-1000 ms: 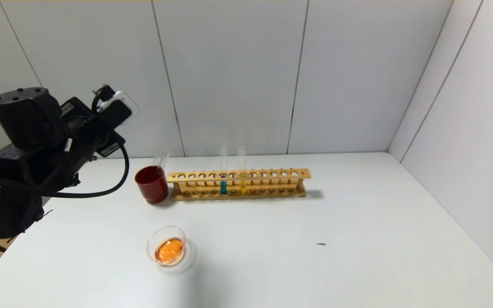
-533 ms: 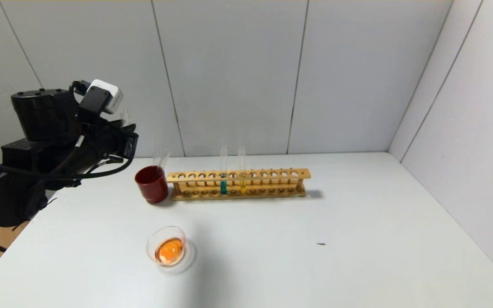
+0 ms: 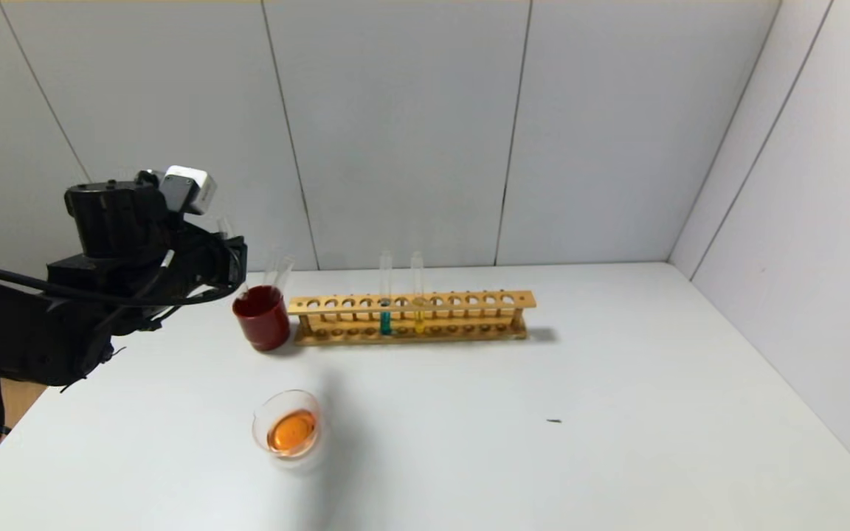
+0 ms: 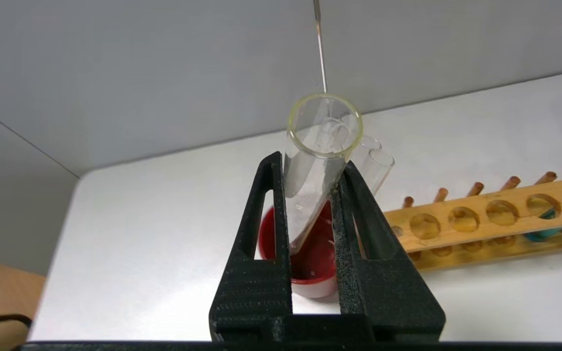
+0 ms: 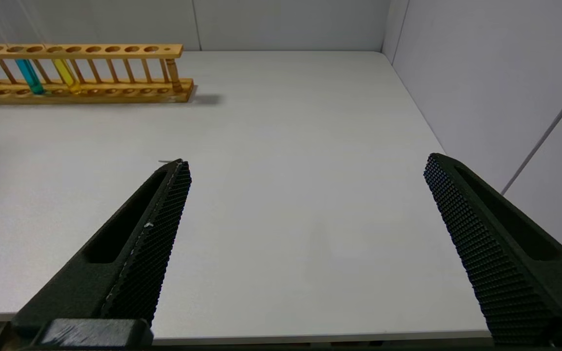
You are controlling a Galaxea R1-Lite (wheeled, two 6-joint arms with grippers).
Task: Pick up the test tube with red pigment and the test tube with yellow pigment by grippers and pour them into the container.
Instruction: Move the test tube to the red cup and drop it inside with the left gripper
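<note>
I will release the empty test tube, now upright over the cup's mouth, inside the dark red cup [image 3: 249,304] [image 4: 280,248] with my left gripper, so it leans away from the wooden rack.
My left gripper [image 3: 237,267] is shut on an empty clear test tube [image 4: 317,146] with a yellowish rim. It holds the tube nearly upright, with the round end over the mouth of the dark red cup [image 4: 310,261]. No tube with orange-red liquid shows. A test tube with yellow pigment [image 3: 418,313] stands in the wooden rack [image 3: 469,301] and also shows in the right wrist view [image 5: 66,73]. The container [image 3: 288,428], a clear glass dish, holds orange liquid at the front left. My right gripper [image 5: 308,161] is open and empty above the table's right side.
The dark red cup [image 3: 261,318] stands at the rack's left end with two empty tubes [image 3: 278,269] leaning in it. A teal-liquid tube [image 3: 385,316] stands beside the yellow one. A small dark speck [image 3: 554,421] lies on the white table. Walls close the back and right.
My left arm has moved right and down towards the dark red cup, and its wrist has turned so the held tube stands nearly upright. The liquid in the dish has settled.
</note>
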